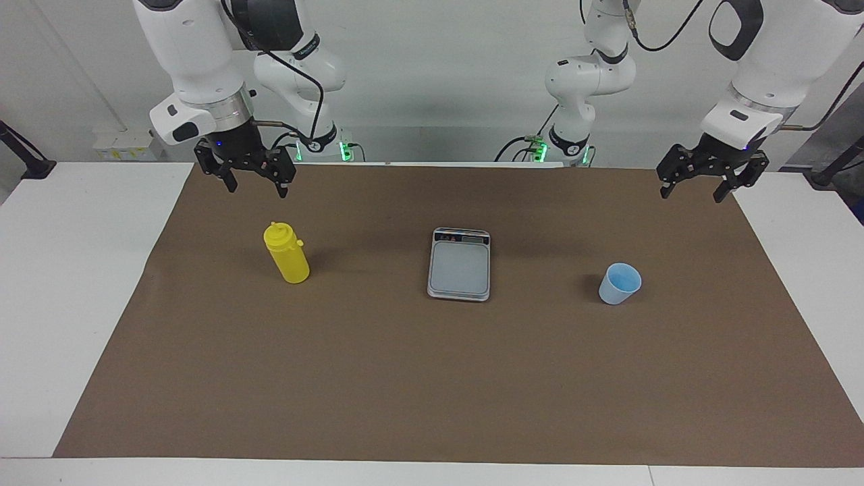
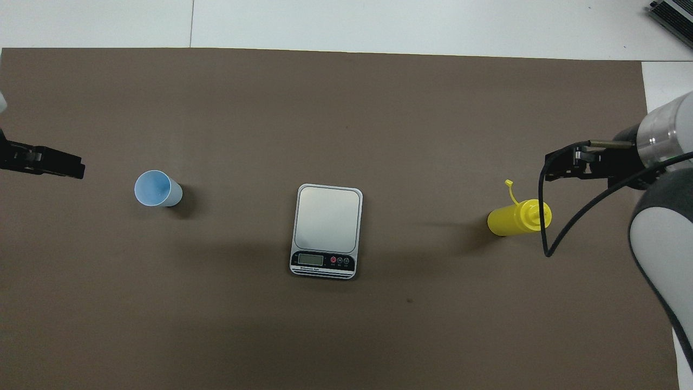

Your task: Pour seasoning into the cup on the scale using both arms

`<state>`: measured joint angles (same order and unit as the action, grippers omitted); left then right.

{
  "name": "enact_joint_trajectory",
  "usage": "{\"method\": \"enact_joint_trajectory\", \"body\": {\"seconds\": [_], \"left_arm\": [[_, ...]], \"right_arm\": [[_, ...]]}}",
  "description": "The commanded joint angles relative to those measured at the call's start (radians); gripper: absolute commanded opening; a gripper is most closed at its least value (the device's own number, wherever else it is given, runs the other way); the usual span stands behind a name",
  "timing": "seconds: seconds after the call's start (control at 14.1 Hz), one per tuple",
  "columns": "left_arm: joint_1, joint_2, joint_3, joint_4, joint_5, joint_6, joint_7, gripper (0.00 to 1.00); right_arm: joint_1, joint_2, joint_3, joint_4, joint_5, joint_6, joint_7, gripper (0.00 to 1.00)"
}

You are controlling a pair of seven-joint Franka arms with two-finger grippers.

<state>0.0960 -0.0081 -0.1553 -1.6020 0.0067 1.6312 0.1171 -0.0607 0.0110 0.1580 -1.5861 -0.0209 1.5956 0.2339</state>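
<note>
The robot's left gripper should next move to the light-blue cup and close on the cup's rim (image 2: pixel 136 189), on the side that faces that gripper.
The seasoning, a yellow squeeze bottle (image 1: pixel 287 256) (image 2: pixel 517 218), stands upright on the mat toward the right arm's end, its tethered cap tip hanging free. My right gripper (image 1: pixel 258 189) (image 2: pixel 549 167) hangs open and empty in the air beside the bottle, clear of it. The silver-grey scale (image 1: pixel 460 266) (image 2: pixel 328 219) lies mid-table with a bare plate, its display strip on the side nearer the robots. The light-blue cup (image 1: pixel 619 283) (image 2: pixel 157 188) stands on the mat toward the left arm's end. My left gripper (image 1: pixel 693 192) (image 2: pixel 46 164) hovers open and empty over the mat's edge, apart from the cup.
A brown mat (image 1: pixel 432 378) covers most of the white table (image 1: pixel 67 270), which shows bare at both ends. A black cable (image 2: pixel 543 227) loops down from the right arm, crossing the bottle in the overhead view.
</note>
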Motion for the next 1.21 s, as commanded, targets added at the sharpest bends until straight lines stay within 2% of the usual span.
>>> {"method": "enact_joint_trajectory", "body": {"seconds": [0.0, 0.35, 0.64, 0.92, 1.14], "left_arm": [[0.004, -0.041, 0.003, -0.114, -0.007, 0.099, -0.004, 1.0], [0.031, -0.027, 0.005, -0.29, -0.019, 0.275, -0.048, 1.0], [0.03, -0.024, 0.005, -0.475, -0.031, 0.496, -0.073, 1.0], [0.037, 0.016, 0.005, -0.548, -0.031, 0.64, -0.08, 1.0], [0.036, 0.039, 0.005, -0.587, -0.033, 0.722, -0.171, 1.0]], "right_arm": [[-0.016, -0.02, 0.006, -0.023, 0.004, 0.001, -0.018, 1.0], [-0.016, -0.02, 0.006, -0.023, 0.004, 0.001, -0.018, 1.0], [-0.016, -0.02, 0.006, -0.023, 0.004, 0.001, -0.018, 1.0], [-0.016, -0.02, 0.006, -0.023, 0.004, 0.0, -0.018, 1.0], [-0.015, -0.02, 0.006, -0.023, 0.004, 0.0, -0.018, 1.0]]}}
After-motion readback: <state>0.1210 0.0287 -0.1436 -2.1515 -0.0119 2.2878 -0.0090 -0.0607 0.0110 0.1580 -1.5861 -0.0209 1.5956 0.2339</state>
